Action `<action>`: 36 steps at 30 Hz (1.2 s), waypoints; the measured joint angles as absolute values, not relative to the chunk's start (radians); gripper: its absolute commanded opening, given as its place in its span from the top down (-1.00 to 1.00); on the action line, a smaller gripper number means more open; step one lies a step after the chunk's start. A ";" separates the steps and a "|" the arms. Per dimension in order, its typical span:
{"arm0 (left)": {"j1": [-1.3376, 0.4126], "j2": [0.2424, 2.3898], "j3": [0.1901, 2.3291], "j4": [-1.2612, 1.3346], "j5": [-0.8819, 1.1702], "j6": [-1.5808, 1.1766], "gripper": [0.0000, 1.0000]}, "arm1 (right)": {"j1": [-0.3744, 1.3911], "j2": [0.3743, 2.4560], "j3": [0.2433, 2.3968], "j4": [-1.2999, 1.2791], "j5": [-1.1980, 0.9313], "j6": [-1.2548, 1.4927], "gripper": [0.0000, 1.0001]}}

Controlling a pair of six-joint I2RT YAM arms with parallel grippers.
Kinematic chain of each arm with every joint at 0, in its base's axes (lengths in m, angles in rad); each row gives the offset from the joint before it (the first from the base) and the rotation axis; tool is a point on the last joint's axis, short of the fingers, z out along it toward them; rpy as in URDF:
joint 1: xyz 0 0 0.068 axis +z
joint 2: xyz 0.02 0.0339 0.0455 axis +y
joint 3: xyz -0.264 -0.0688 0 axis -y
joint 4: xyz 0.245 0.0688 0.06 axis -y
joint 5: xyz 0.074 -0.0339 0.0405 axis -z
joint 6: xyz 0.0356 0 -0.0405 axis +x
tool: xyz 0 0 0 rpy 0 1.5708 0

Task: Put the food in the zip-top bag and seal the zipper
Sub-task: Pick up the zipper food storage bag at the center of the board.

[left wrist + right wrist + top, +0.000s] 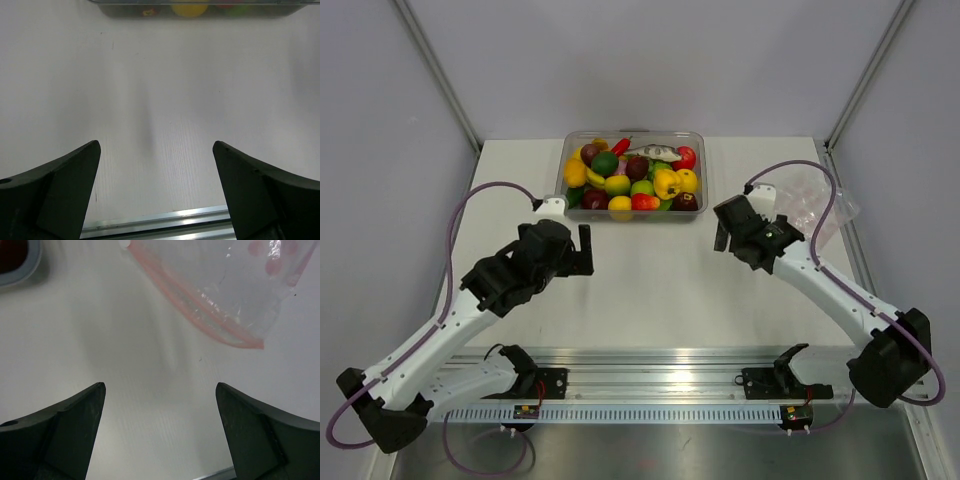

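Note:
The next move for my right gripper is to go to the middle of the pink zipper (pixel 817 247) (pixel 245 339) on the zip-top bag and close there.
The food (pixel 632 178), glossy toy fruits and vegetables in yellow, red, green and dark purple, fills a rigid clear tub (pixel 698 140) at the back centre. The zip-top bag (pixel 817 205) lies flat and crinkled at the right of the table; in the right wrist view the bag (pixel 225 280) shows its pink zipper (pixel 200 312) just ahead of my open right gripper (pixel 160 386). My right gripper (pixel 725 232) hovers left of the bag. My left gripper (pixel 582 250) is open over bare table below the tub, nothing between its fingers (pixel 75 170). A yellow piece of food (pixel 189 9) shows ahead.
An aluminium rail (pixel 660 385) runs along the near edge between the arm bases. Purple cables loop beside both arms. Grey walls enclose the table on three sides. A corner of the tub (pixel 20 265) shows in the right wrist view.

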State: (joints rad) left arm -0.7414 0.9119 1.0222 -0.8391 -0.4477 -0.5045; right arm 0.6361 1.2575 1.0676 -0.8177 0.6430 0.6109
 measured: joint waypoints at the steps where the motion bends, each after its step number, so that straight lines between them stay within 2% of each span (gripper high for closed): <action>1: -0.741 0.912 1.019 -0.837 -0.446 -0.504 -0.98 | 0.582 1.266 1.068 -0.797 0.622 0.572 -0.99; 5: -0.741 0.911 1.000 -0.819 -0.437 -0.501 -0.98 | 0.410 1.298 1.079 -0.738 0.575 0.437 -0.99; 7: -0.741 0.909 0.984 -0.807 -0.431 -0.498 -0.98 | 0.364 1.323 1.100 -0.719 0.558 0.365 -0.90; 9: -0.741 0.902 0.964 -0.797 -0.425 -0.494 -0.98 | 0.343 1.343 1.116 -0.693 0.533 0.290 -0.82; 17: -0.741 0.802 0.883 -0.729 -0.409 -0.470 -0.98 | 0.327 1.415 1.120 -0.606 0.456 -0.022 -0.80; 26: -0.741 0.761 0.852 -0.693 -0.392 -0.445 -0.98 | 0.286 1.577 1.105 -0.547 0.475 -0.162 -0.76; 28: -0.741 0.759 0.846 -0.693 -0.389 -0.445 -0.98 | 0.270 1.607 1.095 -0.534 0.479 -0.173 -0.47; 30: -0.741 0.759 0.837 -0.694 -0.385 -0.445 -0.98 | 0.252 1.629 1.091 -0.526 0.480 -0.179 -0.07; 31: -0.741 0.759 0.831 -0.693 -0.383 -0.446 -0.98 | 0.245 1.638 1.091 -0.519 0.482 -0.182 0.30; 32: -0.741 0.757 0.824 -0.693 -0.380 -0.446 -0.98 | 0.237 1.650 1.092 -0.513 0.487 -0.185 0.49; 34: -0.741 0.754 0.810 -0.692 -0.373 -0.450 -0.98 | 0.228 1.675 1.100 -0.513 0.494 -0.177 1.00; 36: -0.741 0.752 0.804 -0.693 -0.369 -0.455 -0.98 | 0.225 1.692 1.110 -0.516 0.505 -0.160 1.00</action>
State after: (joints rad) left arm -0.7406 0.7521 0.8040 -0.6933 -0.3695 -0.4549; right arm 0.2249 1.6924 1.1099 -0.5163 0.5049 -0.1604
